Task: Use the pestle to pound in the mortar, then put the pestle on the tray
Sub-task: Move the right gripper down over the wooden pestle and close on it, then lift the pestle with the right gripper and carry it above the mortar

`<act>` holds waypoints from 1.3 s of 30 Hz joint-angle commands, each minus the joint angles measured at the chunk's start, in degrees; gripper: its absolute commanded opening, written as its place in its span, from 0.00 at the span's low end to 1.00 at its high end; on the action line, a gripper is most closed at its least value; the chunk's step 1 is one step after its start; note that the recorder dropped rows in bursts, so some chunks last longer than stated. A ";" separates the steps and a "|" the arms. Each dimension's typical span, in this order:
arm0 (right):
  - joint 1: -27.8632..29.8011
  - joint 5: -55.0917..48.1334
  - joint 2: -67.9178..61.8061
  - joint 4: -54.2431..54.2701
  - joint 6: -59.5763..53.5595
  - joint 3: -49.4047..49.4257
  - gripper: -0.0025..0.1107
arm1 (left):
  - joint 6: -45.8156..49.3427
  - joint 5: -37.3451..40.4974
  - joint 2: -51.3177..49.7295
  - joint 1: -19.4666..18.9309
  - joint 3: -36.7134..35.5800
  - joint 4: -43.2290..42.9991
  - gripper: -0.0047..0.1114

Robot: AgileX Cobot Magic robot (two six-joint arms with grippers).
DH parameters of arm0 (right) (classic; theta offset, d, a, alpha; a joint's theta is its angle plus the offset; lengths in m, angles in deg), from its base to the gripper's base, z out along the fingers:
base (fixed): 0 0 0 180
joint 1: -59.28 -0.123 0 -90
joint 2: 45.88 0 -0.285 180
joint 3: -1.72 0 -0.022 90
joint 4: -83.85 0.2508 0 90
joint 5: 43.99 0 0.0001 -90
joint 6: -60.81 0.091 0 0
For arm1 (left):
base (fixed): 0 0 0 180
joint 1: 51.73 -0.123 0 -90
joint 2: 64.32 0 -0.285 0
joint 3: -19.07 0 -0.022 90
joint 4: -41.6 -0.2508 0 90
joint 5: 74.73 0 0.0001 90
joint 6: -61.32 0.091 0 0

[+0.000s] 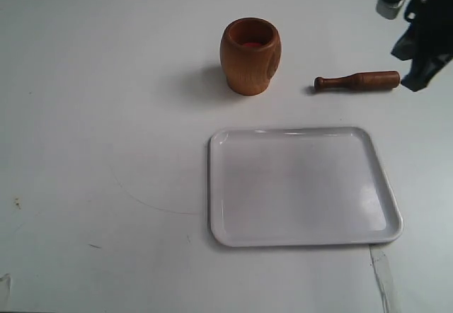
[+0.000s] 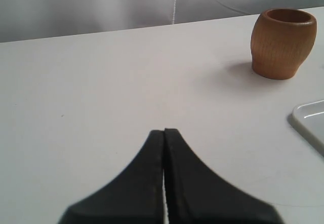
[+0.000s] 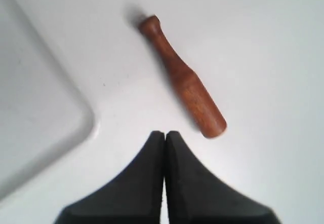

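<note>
The robot's right gripper should close on the thin part (image 1: 338, 83) (image 3: 163, 46) of the pestle, just behind the pestle's knob end that points toward the mortar.
The orange-brown wooden mortar (image 1: 250, 55) stands upright on the white table, also seen in the left wrist view as the mortar (image 2: 282, 42). To its right lies the dark reddish-brown pestle (image 1: 357, 81), knob end toward the mortar. In front of both sits the white tray (image 1: 303, 185), nothing on it. My right gripper (image 1: 416, 81) hovers just past the pestle's thick end; in the right wrist view the gripper (image 3: 164, 134) is shut and holds nothing, with the pestle (image 3: 183, 77) close beside its tips. My left gripper (image 2: 164, 132) is shut, holds nothing, and is far from the mortar.
A corner of the tray (image 2: 310, 123) shows in the left wrist view, and the tray's rim (image 3: 76, 127) lies near the right gripper. A strip of tape (image 1: 382, 274) lies at the table's front right. The table's far edge meets a grey backdrop.
</note>
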 commanded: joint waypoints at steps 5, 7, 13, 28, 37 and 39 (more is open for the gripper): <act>-2.97 -10.17 -17.79 1.38 -1.50 -14.53 0.02 | -0.47 -0.17 0.07 0.44 -0.03 0.42 0.04; -2.97 -13.19 -22.13 1.27 -1.50 -18.47 0.02 | -0.47 -0.17 0.07 0.44 -0.03 0.42 0.04; -2.97 -13.57 -30.15 0.11 -1.38 -27.91 0.02 | -0.47 -0.17 0.07 0.44 -0.03 0.42 0.04; -3.08 -12.55 -33.18 1.74 -9.42 -29.08 0.54 | -0.47 -0.17 0.07 0.44 -0.03 0.42 0.04; -3.08 -7.25 -37.91 1.20 -14.84 -29.08 0.55 | -0.47 -0.17 0.07 0.44 -0.03 0.42 0.04; -3.08 -4.91 -38.56 0.96 -15.10 -28.98 0.54 | -0.47 -0.17 0.07 0.44 -0.03 0.42 0.04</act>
